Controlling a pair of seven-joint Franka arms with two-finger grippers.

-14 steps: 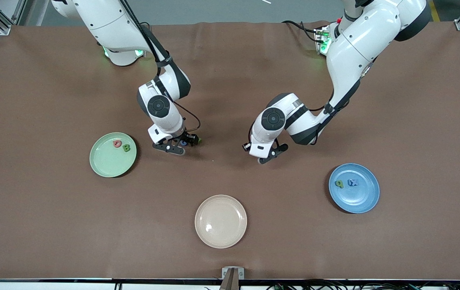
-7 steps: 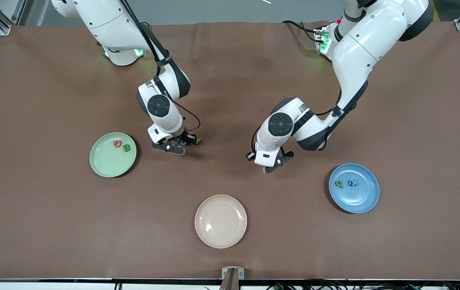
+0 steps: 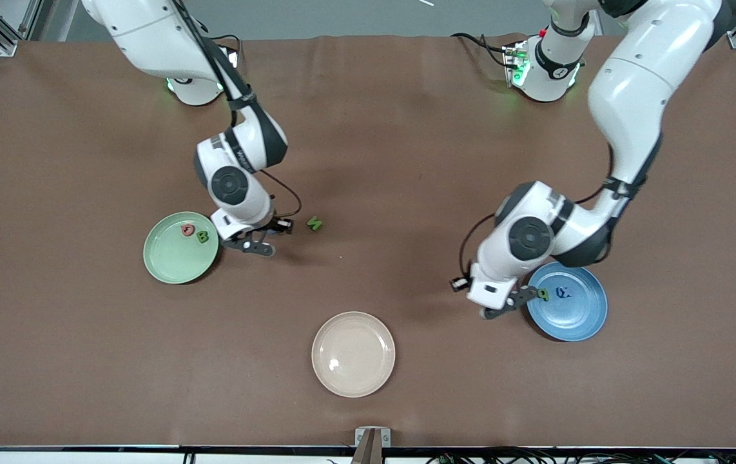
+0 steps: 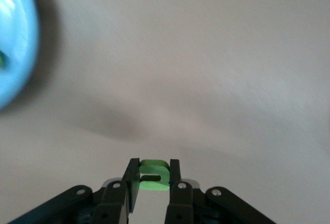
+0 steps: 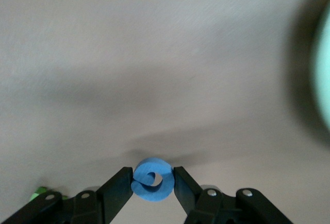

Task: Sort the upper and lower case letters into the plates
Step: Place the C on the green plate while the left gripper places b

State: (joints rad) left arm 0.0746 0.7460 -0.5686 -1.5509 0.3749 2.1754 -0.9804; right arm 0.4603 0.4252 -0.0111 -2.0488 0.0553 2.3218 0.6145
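Note:
The small green letter in my left gripper, now over the bare table beside the blue plate, will be let go between the blue plate's green letter and blue letter [image 3: 552,292].
My left gripper [image 3: 511,303] is shut on a small green letter [image 4: 154,175] and hangs over the bare table beside the blue plate [image 3: 577,322], which also shows in the left wrist view [image 4: 13,44]. That plate holds a green letter [image 3: 543,294] and a blue letter [image 3: 564,292]. My right gripper [image 3: 253,245] is shut on a round blue letter [image 5: 152,178] just above the table beside the mint green plate [image 3: 171,264]. That plate holds a pinkish-red letter [image 3: 187,230] and a green letter [image 3: 202,237]. Another green letter [image 3: 314,223] lies on the table beside the right gripper.
A cream-beige plate [image 3: 353,354] sits near the table's front edge, nearer to the front camera than both grippers. The brown tablecloth [image 3: 368,129] covers the whole table.
The left arm swung from the table's middle toward the blue plate with its green letter. The right arm shifted toward the mint plate with the blue letter, uncovering a green letter on the table.

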